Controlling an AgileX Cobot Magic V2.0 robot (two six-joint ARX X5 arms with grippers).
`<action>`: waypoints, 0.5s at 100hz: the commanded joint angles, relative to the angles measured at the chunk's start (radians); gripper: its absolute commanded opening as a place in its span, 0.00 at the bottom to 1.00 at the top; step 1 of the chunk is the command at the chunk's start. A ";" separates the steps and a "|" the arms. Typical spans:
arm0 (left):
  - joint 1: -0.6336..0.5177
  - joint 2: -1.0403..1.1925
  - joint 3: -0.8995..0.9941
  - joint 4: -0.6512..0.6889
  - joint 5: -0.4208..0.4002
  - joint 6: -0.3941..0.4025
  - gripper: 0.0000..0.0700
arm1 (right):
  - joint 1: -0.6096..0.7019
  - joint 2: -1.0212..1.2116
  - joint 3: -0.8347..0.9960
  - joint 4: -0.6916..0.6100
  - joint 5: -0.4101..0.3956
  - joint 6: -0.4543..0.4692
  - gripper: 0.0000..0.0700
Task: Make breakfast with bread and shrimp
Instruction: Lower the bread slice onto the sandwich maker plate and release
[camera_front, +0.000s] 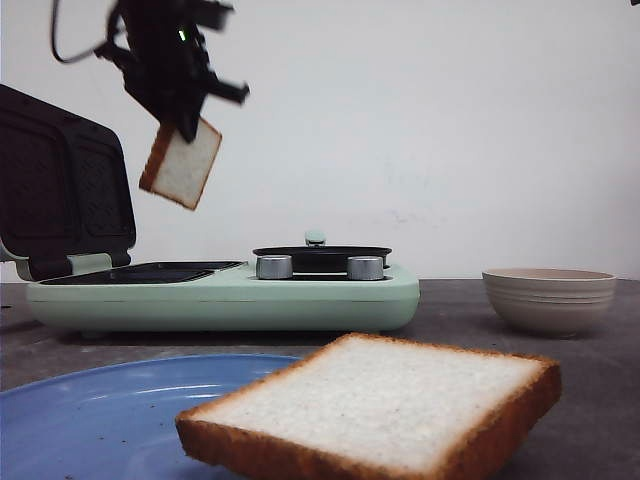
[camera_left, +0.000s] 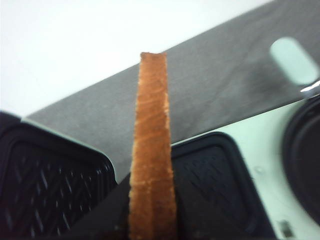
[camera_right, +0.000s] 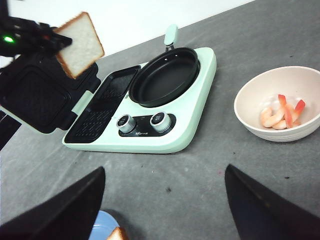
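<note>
Next, I let go of the slice of bread with my left gripper on the dark sandwich plate (camera_front: 179, 262) (camera_left: 192, 200), between the open lid and the pan.
One slice of bread (camera_front: 183, 165) hangs tilted in the air, above the open sandwich plate (camera_front: 150, 272) of a mint-green breakfast maker (camera_front: 230, 295). My left gripper (camera_front: 185, 125) is shut on its upper edge. In the left wrist view its brown crust (camera_left: 152, 150) stands edge-on between the dark fingers (camera_left: 107, 217). A second slice of bread (camera_front: 390, 400) lies on a blue plate (camera_front: 90, 420) close to the camera. Pink shrimp (camera_right: 280, 115) lie in a beige bowl (camera_right: 245, 107). My right gripper (camera_right: 165, 169) is open above bare table, near the plate.
The maker's lid (camera_front: 60, 190) stands open at the left. A black round pan (camera_right: 165, 75) sits on the maker's right half, with two knobs (camera_right: 142, 121) in front. The bowl (camera_front: 548, 298) stands to the right of the maker on the grey table.
</note>
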 joint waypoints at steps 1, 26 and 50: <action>-0.006 0.040 0.040 0.016 -0.026 0.084 0.00 | 0.003 0.003 0.016 0.008 0.002 -0.017 0.66; -0.003 0.117 0.047 0.036 -0.060 0.105 0.00 | 0.003 0.003 0.016 0.008 0.008 -0.036 0.66; -0.005 0.166 0.047 0.042 -0.087 0.146 0.00 | 0.003 0.003 0.016 0.008 0.028 -0.042 0.66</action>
